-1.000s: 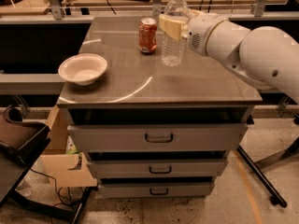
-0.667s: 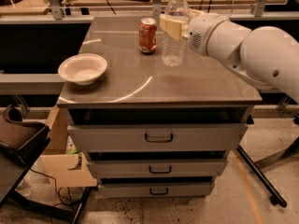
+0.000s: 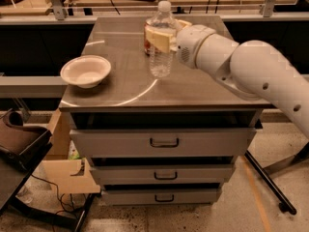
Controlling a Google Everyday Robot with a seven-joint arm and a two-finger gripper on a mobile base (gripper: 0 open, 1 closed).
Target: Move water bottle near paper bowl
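Note:
Next, I let go of the water bottle, now upright over the table's middle, on the steel table (image 3: 122,93) next to the paper bowl, toward the front edge.
The water bottle (image 3: 161,63), clear with a white cap, stands upright over the middle of the steel table top (image 3: 193,88). My gripper (image 3: 160,37) reaches in from the right and is shut on the water bottle at its label band, with a pale finger (image 3: 158,39) across its front. The paper bowl (image 3: 86,70) is shallow and white and sits near the table's left edge, about a bowl's width left of the bottle. I cannot tell whether the bottle's base touches the table.
An orange-red can (image 3: 146,46) stands just behind the bottle, mostly hidden by it. My white arm (image 3: 251,71) covers the table's right side. Drawers (image 3: 164,142) are below the top. A cardboard box (image 3: 63,170) and a dark seat (image 3: 19,144) stand at the lower left.
My gripper has carried the water bottle to the left, toward the bowl. It now stands in front of the can. The bowl has not moved.

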